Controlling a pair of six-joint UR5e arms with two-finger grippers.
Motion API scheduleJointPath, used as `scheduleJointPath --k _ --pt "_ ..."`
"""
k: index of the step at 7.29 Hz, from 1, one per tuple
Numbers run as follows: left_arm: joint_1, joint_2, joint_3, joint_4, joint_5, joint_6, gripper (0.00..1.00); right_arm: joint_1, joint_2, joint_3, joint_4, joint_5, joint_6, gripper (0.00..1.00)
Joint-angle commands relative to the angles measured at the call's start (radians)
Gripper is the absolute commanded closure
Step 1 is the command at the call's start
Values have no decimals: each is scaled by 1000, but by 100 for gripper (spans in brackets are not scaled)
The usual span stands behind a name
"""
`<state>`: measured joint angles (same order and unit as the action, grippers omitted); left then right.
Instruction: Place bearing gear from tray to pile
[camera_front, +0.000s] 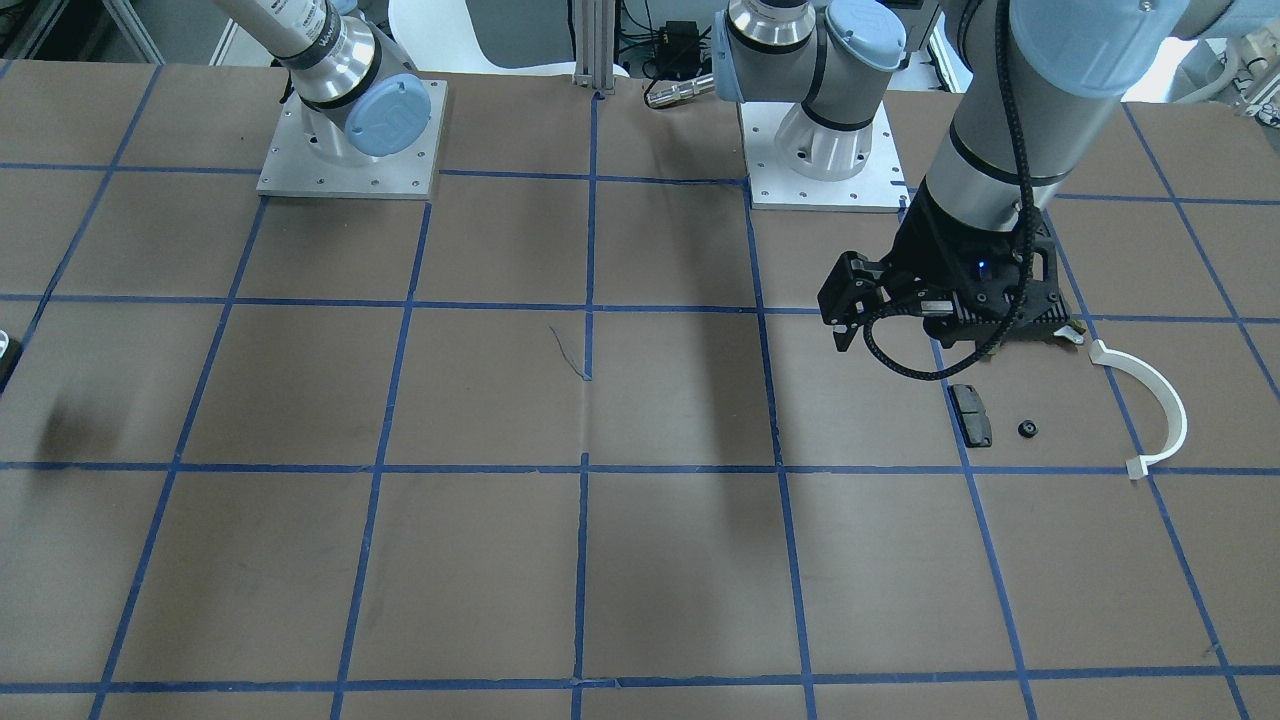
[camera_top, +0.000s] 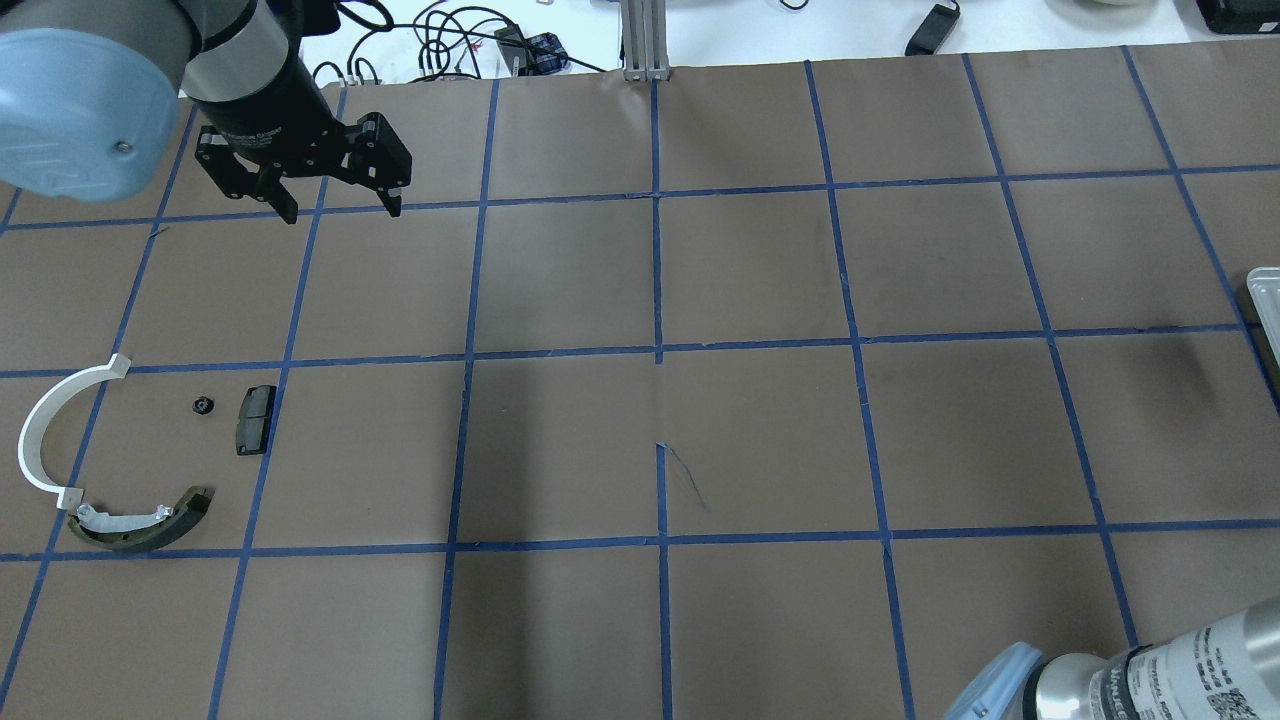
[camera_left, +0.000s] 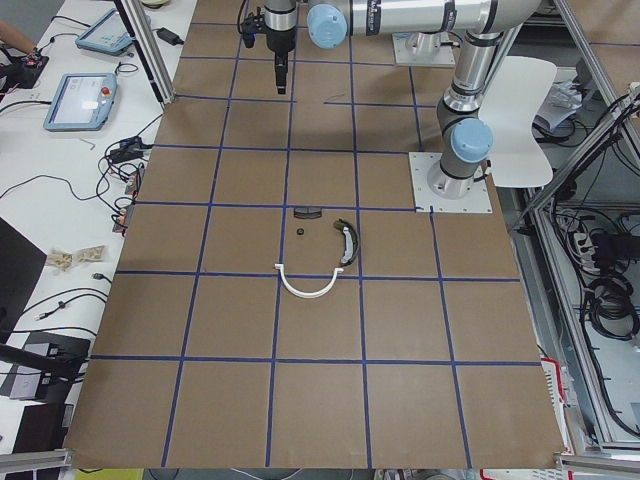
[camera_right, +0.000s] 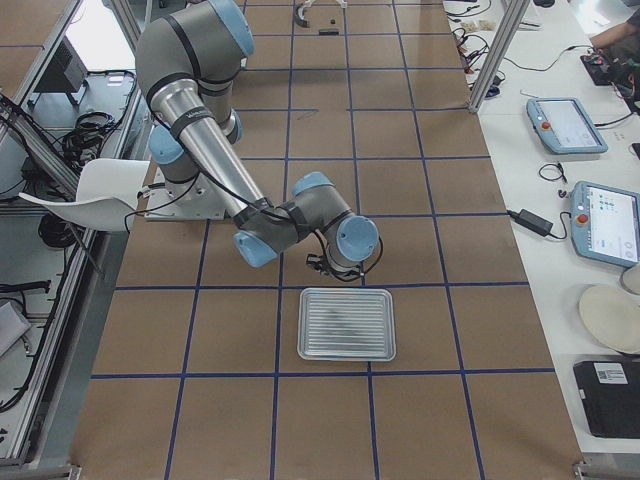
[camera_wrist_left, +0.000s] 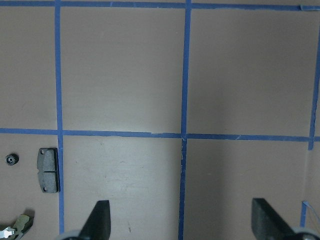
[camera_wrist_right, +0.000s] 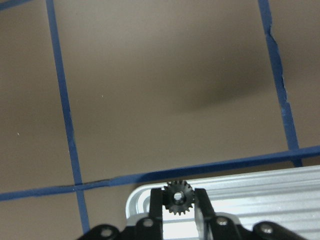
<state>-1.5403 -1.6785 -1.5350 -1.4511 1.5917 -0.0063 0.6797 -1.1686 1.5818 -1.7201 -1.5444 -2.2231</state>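
Observation:
My right gripper should set the bearing gear, now held just above the metal tray's corner, down on the brown table (camera_front: 627, 420) next to the gap in the blue tape line.
My right gripper (camera_wrist_right: 178, 201) is shut on the bearing gear (camera_wrist_right: 178, 196), a small black toothed wheel held just above the near corner of the ribbed metal tray (camera_wrist_right: 260, 187). The tray also shows in the exterior right view (camera_right: 347, 325), below the right wrist. The pile lies at the table's left: a thin white arc (camera_top: 40, 430), an olive-green shoe (camera_top: 140, 522), a black pad (camera_top: 255, 420) and another small black gear (camera_top: 203, 405). My left gripper (camera_top: 342, 208) is open and empty, raised over the table beyond the pile. The left wrist view shows its fingers (camera_wrist_left: 100, 220) wide apart.
The brown table top carries a grid of blue tape lines (camera_top: 657, 350). The two arm bases stand on metal plates (camera_front: 350, 150) at the robot's edge. The tray's edge just shows at the right border of the overhead view (camera_top: 1265, 310).

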Motion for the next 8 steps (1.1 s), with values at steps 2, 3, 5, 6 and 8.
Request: scheduleJointPath --k 2,3,5,6,8 --pt "0 0 0 0 -1 0 0 218 -23 7 34 104 354 100" --pt "0 0 0 0 1 0 0 294 -31 9 39 146 461 100" --pt "0 0 0 0 1 2 0 455 -32 32 37 238 709 100" --pt "0 0 0 0 1 3 0 547 -31 47 22 292 834 100" --pt "2 0 0 0 1 8 0 725 -31 52 -82 316 1097 100"
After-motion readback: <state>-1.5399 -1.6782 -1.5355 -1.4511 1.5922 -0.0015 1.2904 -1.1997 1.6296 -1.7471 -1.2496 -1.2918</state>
